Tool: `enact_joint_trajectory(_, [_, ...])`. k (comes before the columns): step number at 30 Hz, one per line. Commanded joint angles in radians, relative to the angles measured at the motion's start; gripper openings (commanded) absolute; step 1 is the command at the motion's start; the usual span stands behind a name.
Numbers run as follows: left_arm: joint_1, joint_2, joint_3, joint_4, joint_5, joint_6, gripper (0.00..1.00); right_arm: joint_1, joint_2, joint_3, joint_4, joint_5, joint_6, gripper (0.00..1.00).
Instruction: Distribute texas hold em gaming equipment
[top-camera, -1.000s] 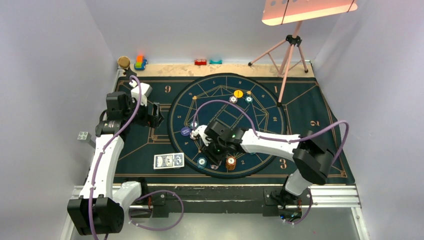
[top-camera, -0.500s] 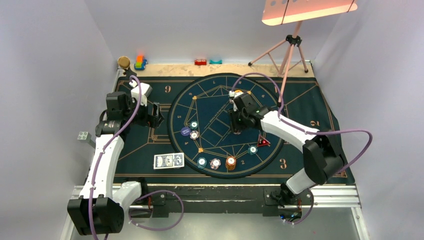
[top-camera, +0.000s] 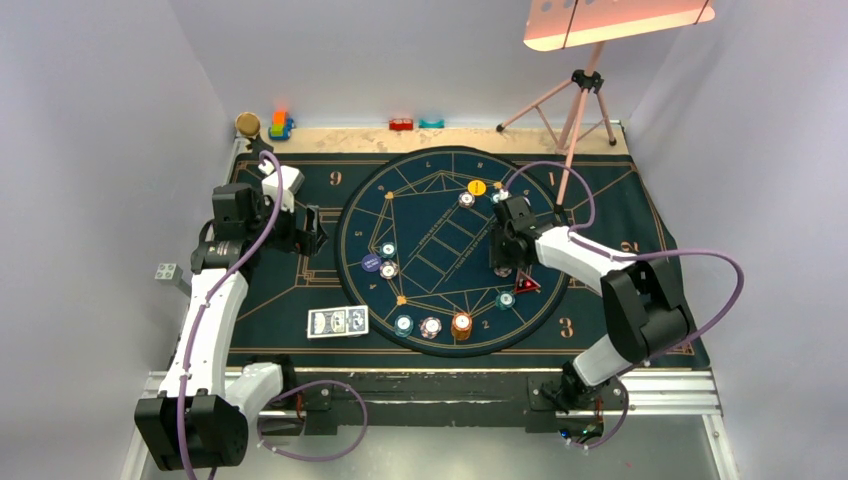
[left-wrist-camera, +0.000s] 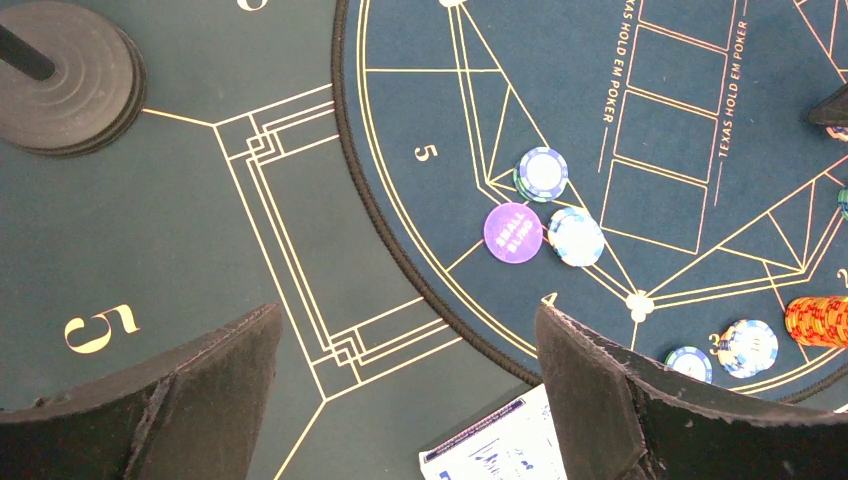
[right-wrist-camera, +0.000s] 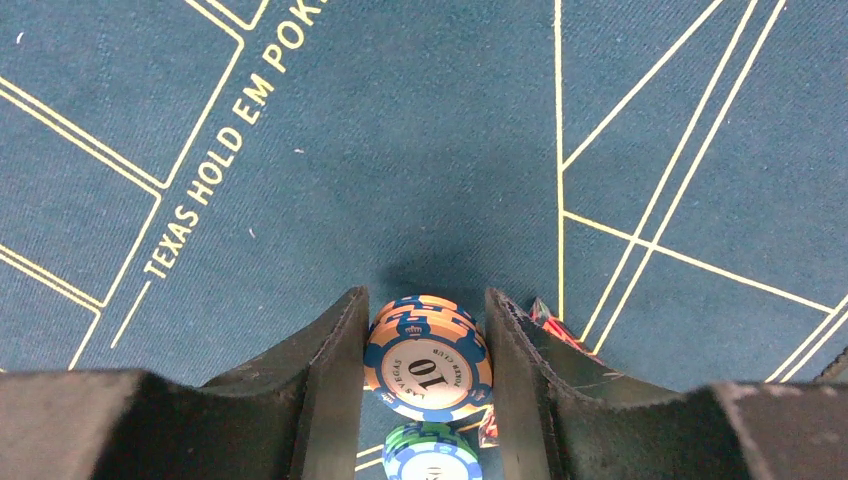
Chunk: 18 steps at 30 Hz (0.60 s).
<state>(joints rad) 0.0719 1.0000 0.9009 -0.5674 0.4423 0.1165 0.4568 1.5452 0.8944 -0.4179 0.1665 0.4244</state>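
Observation:
The robot's right gripper needs to release the orange-and-blue poker chips on the felt (top-camera: 507, 273) (right-wrist-camera: 432, 366) beside the green-and-white chip and red triangle token.
My right gripper (top-camera: 503, 262) (right-wrist-camera: 425, 300) is shut on a small stack of orange-and-blue poker chips (right-wrist-camera: 428, 358) marked 10, held just above the round felt. Right below it lie a green-and-white chip (right-wrist-camera: 432, 455) (top-camera: 506, 299) and the red triangle token (right-wrist-camera: 555, 325) (top-camera: 526, 284). My left gripper (top-camera: 312, 232) (left-wrist-camera: 405, 330) hangs open over the mat's left side, holding nothing. The playing cards (top-camera: 337, 321) (left-wrist-camera: 500, 445) lie near it. A purple disc (left-wrist-camera: 513, 232) with two chips (left-wrist-camera: 543, 172) sits at the circle's left. A yellow disc (top-camera: 477, 187) lies at the back.
An orange chip stack (top-camera: 461, 325) and two chips (top-camera: 430, 326) sit at the circle's near edge. A pink tripod (top-camera: 575, 110) stands at the back right. Toy blocks (top-camera: 280, 125) line the back ledge. A black stand base (left-wrist-camera: 60, 90) is at the back left.
The right arm swung from the circle's near left across the middle to its right side, above the red triangle, jaws still on the chips. The left arm has not moved.

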Motion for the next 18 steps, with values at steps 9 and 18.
enact_joint_trajectory(9, [0.007, -0.013, -0.005, 0.008, 0.025, 0.018, 1.0, -0.02, 0.005, -0.025, -0.004, 0.027, 0.121, 0.0])
enact_joint_trajectory(18, [0.007, -0.019, -0.004, 0.006, 0.027, 0.018, 1.0, -0.026, -0.018, -0.073, -0.041, 0.048, 0.155, 0.0])
